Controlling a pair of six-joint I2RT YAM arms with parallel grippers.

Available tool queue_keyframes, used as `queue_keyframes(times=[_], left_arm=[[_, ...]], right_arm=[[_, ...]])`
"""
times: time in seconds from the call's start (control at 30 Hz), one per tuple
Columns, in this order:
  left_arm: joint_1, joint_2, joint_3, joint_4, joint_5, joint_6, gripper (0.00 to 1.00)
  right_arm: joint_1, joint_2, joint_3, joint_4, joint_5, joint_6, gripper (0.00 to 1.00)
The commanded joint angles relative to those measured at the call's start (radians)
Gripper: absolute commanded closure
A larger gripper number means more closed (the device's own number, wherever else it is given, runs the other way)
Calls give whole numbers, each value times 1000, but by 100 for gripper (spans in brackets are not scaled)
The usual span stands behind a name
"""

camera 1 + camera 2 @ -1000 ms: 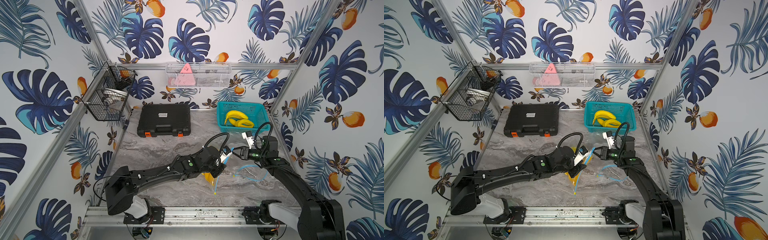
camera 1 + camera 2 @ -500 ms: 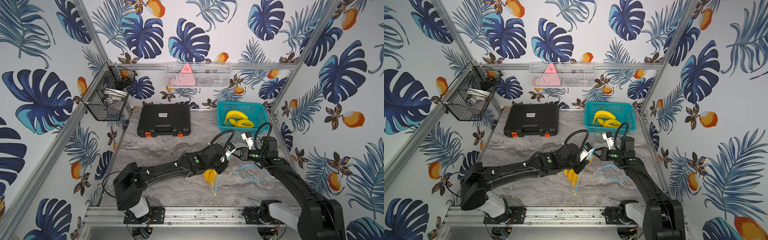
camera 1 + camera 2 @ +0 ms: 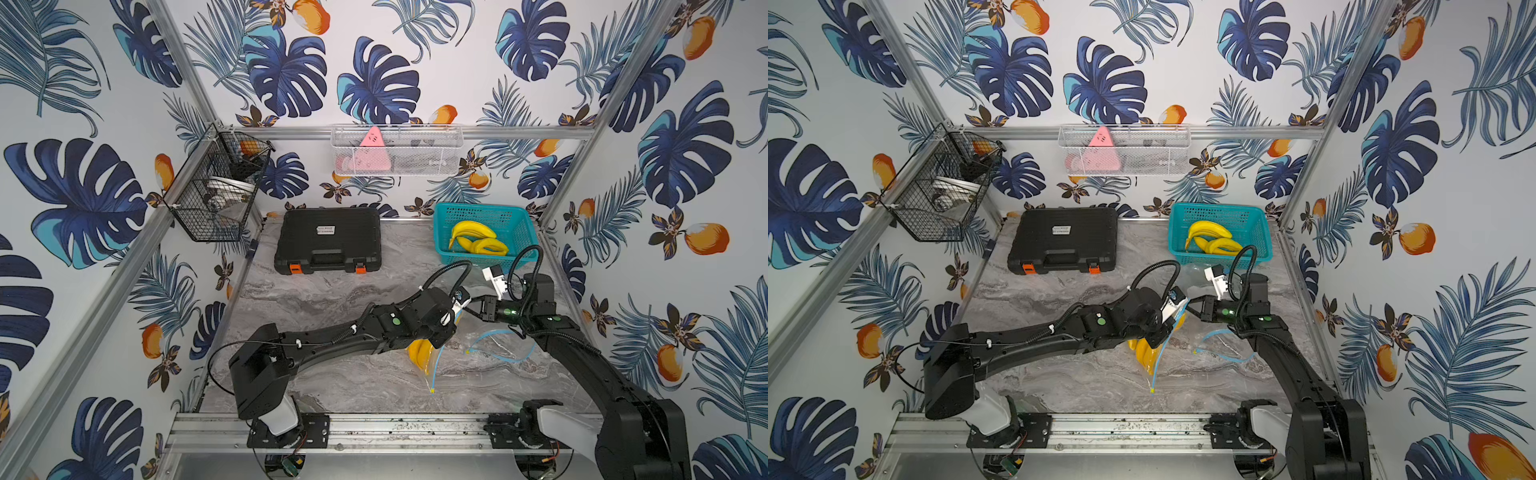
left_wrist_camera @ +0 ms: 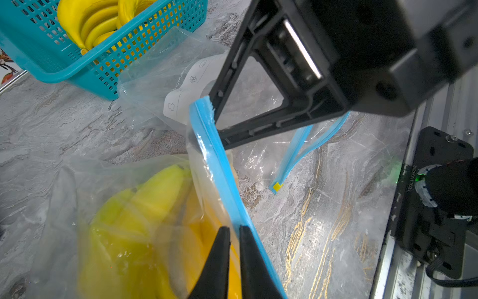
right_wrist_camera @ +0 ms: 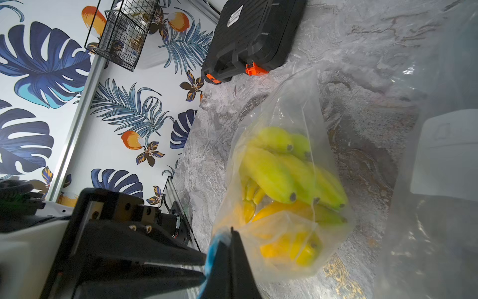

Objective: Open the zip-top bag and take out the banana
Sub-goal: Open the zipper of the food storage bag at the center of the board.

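The upper corner of the bag's blue zip is held in my right gripper, so my left gripper will take hold again at the zip's middle (image 4: pixel 229 198) and my right gripper will meet it there.
The clear zip-top bag (image 3: pixel 433 365) with its blue zip strip (image 4: pixel 217 160) rests on the marble table, its zip edge held up, and the yellow banana bunch (image 3: pixel 417 353) (image 5: pixel 279 170) lies inside it. My right gripper (image 5: pixel 227 233) is shut on the strip's upper corner, seen also in the left wrist view (image 4: pixel 210 103). My left gripper (image 4: pixel 234 229) is lower on the same strip. Its jaws stand almost together, with the bag's film pinched between them. In both top views the two grippers meet tip to tip above the bag (image 3: pixel 1156 357).
A teal basket (image 3: pixel 482 210) with more bananas stands at the back right. A black case (image 3: pixel 328 239) lies at the back left. An empty zip bag (image 3: pixel 498 349) lies under the right arm, its film reaching to the basket. Wire baskets (image 3: pixel 216 195) (image 3: pixel 397 149) hang on the walls.
My left arm has reached to the right, up to the right gripper, and its jaws have narrowed onto the bag's zip edge. The right arm has kept still, shut on the bag.
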Motion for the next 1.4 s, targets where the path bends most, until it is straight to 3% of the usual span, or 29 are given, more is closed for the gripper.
queue_keyframes(times=[0.0,0.17,0.33,0.67,0.9,1.03,1.37], left_arm=[[2,-9,-4,5,-8,3,76],[2,0,-6,3,9,-2,63],[5,7,-14,17,19,-9,69],[26,2,-39,49,42,-27,68],[31,-1,-50,75,63,-35,92],[31,-12,-50,72,64,-28,99],[31,-27,-59,73,79,-18,100]], right_arm=[[2,-1,5,3,-3,-14,100],[2,1,8,2,-3,-16,100],[3,-7,10,-10,-6,-22,100],[2,-22,5,25,-35,9,100],[2,-25,8,2,-31,-5,100],[2,-22,8,-15,-22,-19,100],[2,4,28,-77,22,-61,100]])
